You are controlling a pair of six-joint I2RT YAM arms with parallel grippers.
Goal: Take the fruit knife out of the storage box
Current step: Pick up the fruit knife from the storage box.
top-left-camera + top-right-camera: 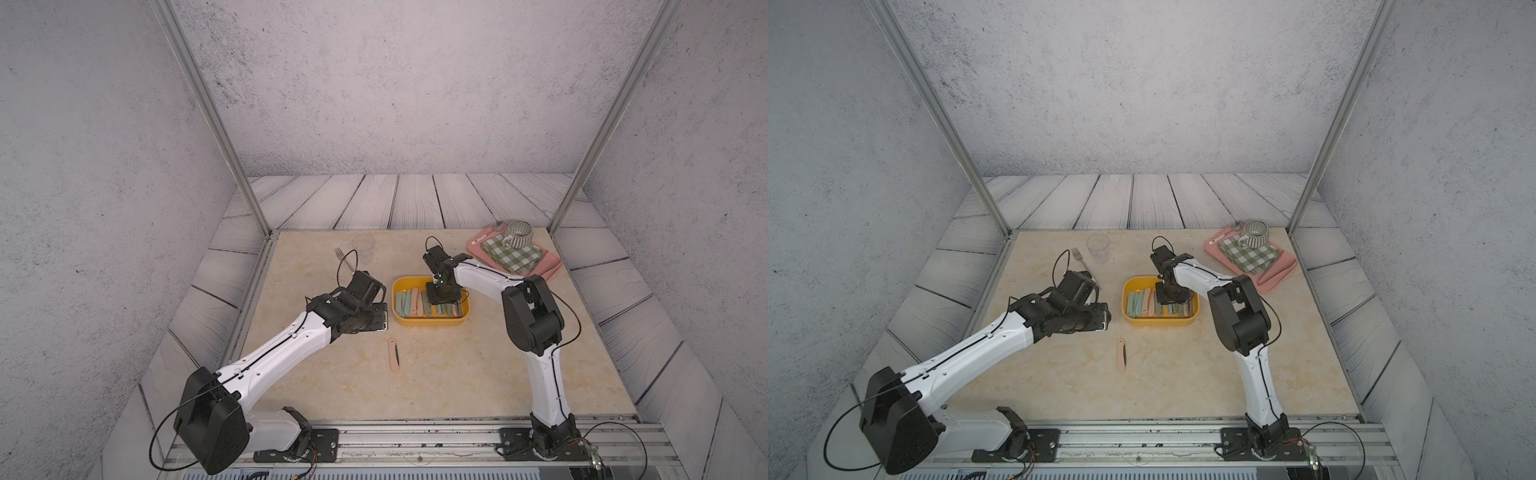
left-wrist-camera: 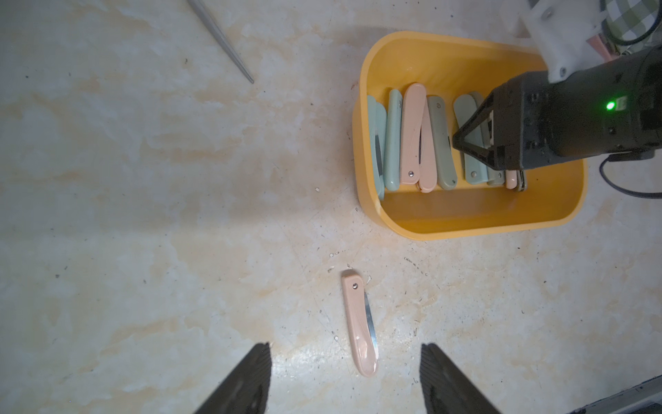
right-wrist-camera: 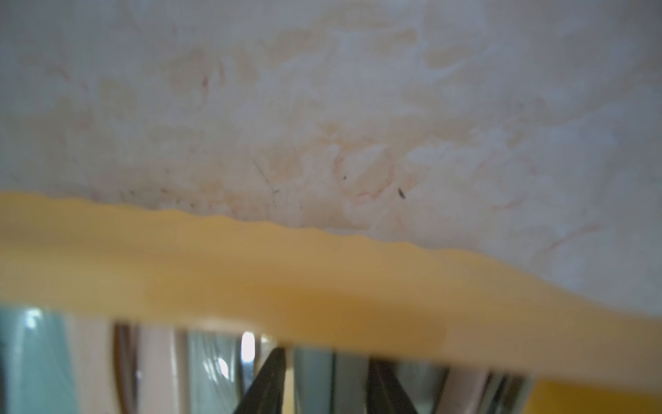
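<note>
My right fingers straddle the light green and grey-green knives, so I should lift a little, shift over and pinch only the grey-green knife (image 3: pixel 351 381).
The yellow storage box (image 1: pixel 428 322) (image 1: pixel 1158 322) sits mid-table with several folded fruit knives (image 1: pixel 405 303) (image 2: pixel 412 132) lying side by side in it, green and pink. My right gripper (image 1: pixel 440 305) (image 3: pixel 326 358) reaches down into the box. Its fingers stand close on either side of a light green knife and a grey-green knife (image 3: pixel 331 380), right behind the box wall (image 3: pixel 322 279). Whether they press the two knives does not show. One pink fruit knife (image 1: pixel 393 354) (image 2: pixel 358 322) lies on the table in front of the box. My left gripper (image 1: pixel 384 318) (image 2: pixel 344 349) hovers open above it, holding nothing.
A fork (image 1: pixel 347 259) and a clear glass (image 1: pixel 363 245) stand at the back left. At the back right a pink tray (image 1: pixel 544 266) carries a checked cloth (image 1: pixel 511 253) and a striped mug (image 1: pixel 519 233). Metal frame posts rise at the table's back corners.
</note>
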